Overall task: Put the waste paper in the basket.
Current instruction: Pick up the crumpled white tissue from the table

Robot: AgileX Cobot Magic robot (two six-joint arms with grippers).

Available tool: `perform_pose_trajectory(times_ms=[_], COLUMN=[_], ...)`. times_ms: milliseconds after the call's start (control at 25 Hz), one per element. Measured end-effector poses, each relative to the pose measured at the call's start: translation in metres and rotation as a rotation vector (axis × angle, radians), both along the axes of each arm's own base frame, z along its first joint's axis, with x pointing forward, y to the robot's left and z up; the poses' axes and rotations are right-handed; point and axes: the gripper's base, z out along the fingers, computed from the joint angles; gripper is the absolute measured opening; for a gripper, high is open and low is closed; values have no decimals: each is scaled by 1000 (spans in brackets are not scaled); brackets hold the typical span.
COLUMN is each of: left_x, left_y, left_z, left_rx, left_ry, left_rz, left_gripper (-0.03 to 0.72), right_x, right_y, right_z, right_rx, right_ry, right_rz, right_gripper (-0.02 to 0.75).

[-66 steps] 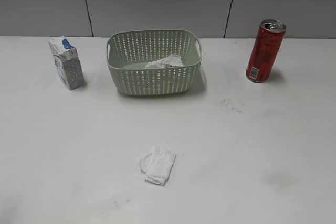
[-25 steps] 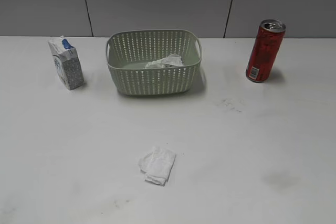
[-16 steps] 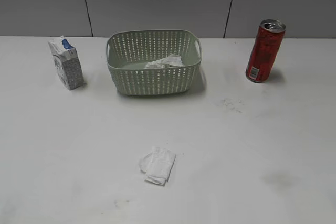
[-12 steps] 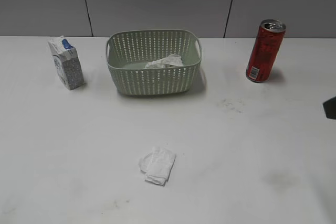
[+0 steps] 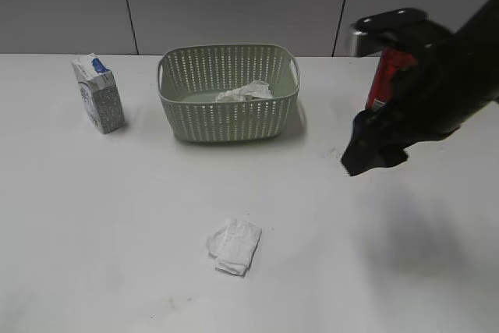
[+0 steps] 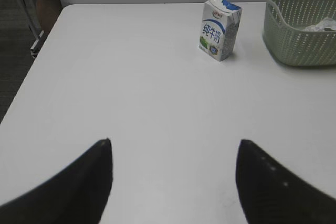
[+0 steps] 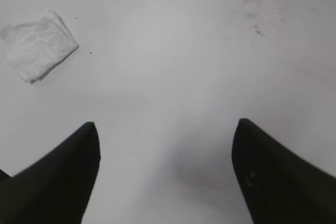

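My right gripper will next grab the middle (image 5: 235, 247) (image 7: 40, 46) of the loose wad of waste paper that lies on the table in front of the pale green basket.
One crumpled white waste paper wad (image 5: 234, 246) lies on the white table near the front; it also shows at the upper left of the right wrist view (image 7: 38, 45). Another wad (image 5: 248, 90) lies inside the pale green slotted basket (image 5: 226, 118), which also shows at the right edge of the left wrist view (image 6: 302, 51). My right gripper (image 5: 373, 154) hangs above the table on the right, well right of the loose wad; its jaws (image 7: 165, 132) are open and empty. My left gripper (image 6: 173, 148) is open and empty over bare table, out of the exterior view.
A white-and-blue carton (image 5: 99, 93) stands left of the basket; it also shows in the left wrist view (image 6: 219, 29). A red drink can (image 5: 384, 83) stands at the back right, partly hidden behind my right arm. The table's left edge (image 6: 31, 72) shows in the left wrist view.
My right arm has come in from the right edge and now hangs over the table in front of the red can. The paper, basket, carton and can have not moved.
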Motion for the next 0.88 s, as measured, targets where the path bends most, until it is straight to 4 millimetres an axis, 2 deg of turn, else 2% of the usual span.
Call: perform_pose_trajectory(times_ms=[160, 320, 600, 720, 880], left_x=[0, 0, 0, 0, 0], left_y=[0, 0, 0, 0, 0], left_z=[0, 0, 0, 0, 0], left_rx=[2, 2, 2, 2, 2], left_ry=[0, 0, 0, 0, 0], left_rz=[1, 2, 2, 2, 2], left_gripper=[552, 552, 552, 552, 552], right_x=[5, 6, -3, -10, -14], right_y=[36, 62, 121, 140, 151], right_z=[-32, -57, -74, -87, -109], right_rx=[-54, -95, -107, -129, -194], right_ry=[73, 122, 113, 125, 143], right_rz=[84, 148, 292, 339, 370], right_gripper=[591, 591, 591, 591, 591])
